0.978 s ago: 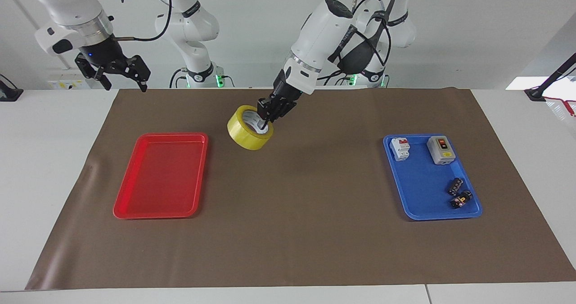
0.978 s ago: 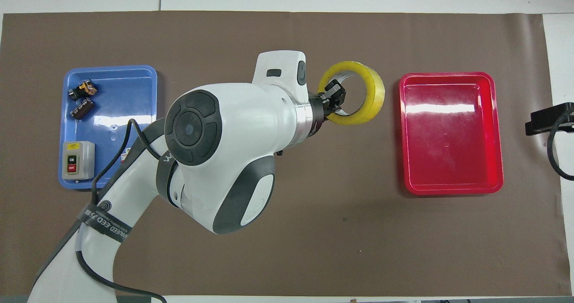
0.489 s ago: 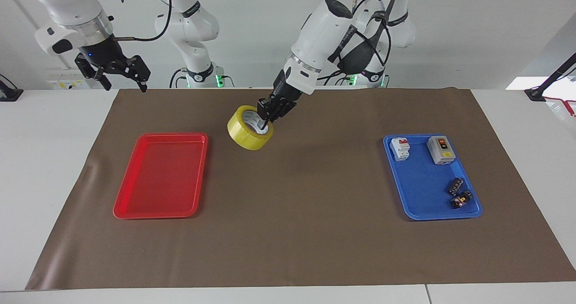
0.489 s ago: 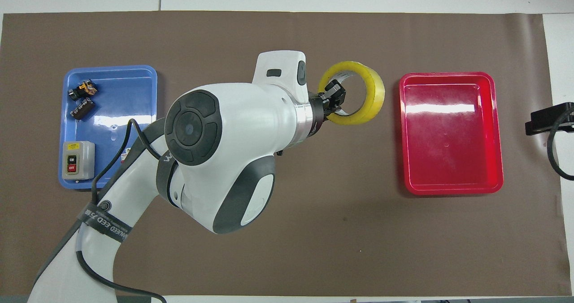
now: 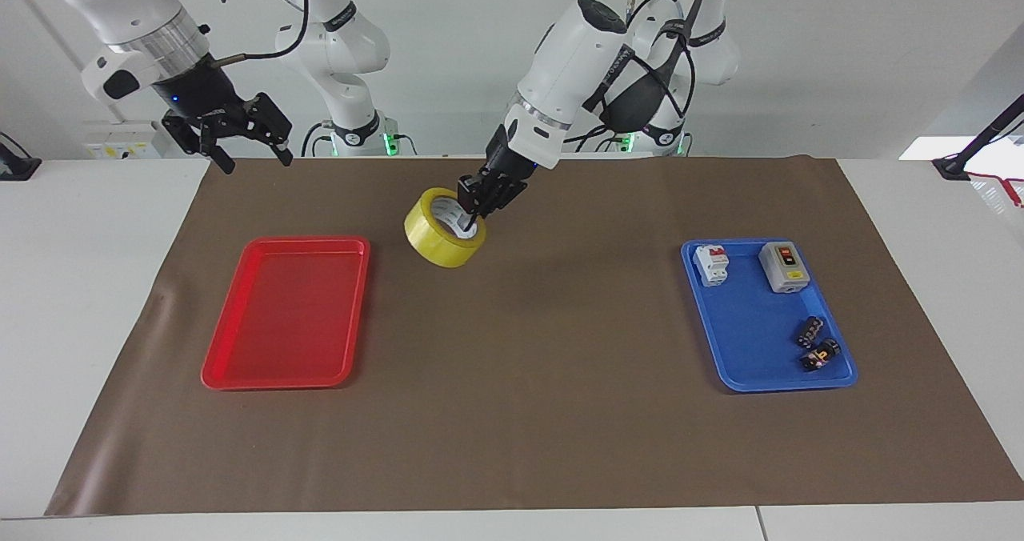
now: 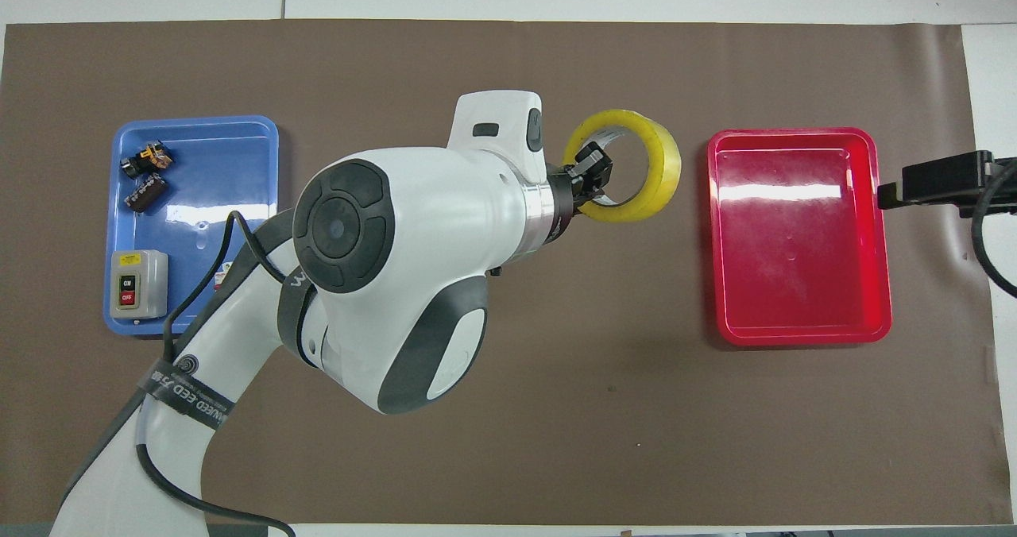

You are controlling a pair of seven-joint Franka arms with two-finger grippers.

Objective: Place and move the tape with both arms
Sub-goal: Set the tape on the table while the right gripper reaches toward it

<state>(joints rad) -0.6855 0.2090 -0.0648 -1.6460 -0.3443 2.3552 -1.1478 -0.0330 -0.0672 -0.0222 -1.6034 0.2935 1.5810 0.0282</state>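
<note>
Next, the left gripper releases the tape on the brown mat's middle (image 6: 500, 261), between the blue and red trays.
The tape (image 5: 438, 241), a yellow roll with a white core, hangs tilted high over the brown mat (image 5: 544, 397), beside the red tray (image 5: 288, 317). My left gripper (image 5: 470, 214) is shut on the roll's wall, with one finger inside the ring. From overhead the tape (image 6: 663, 164) shows as a ring at the end of the left gripper (image 6: 592, 178). My right gripper (image 5: 256, 159) hangs open and empty in the air over the mat's corner at the right arm's end. In the overhead view only a black part of the right gripper (image 6: 933, 183) shows, at the red tray's (image 6: 798, 283) edge.
A blue tray (image 5: 752, 325) at the left arm's end holds a grey switch box (image 5: 784, 267), a white breaker (image 5: 711, 265) and two small black parts (image 5: 812, 342). The red tray has nothing in it. In the overhead view the left arm's big white body covers the mat's middle.
The right gripper has swung in toward the red tray and the table's middle. The left gripper and the tape have hardly moved.
</note>
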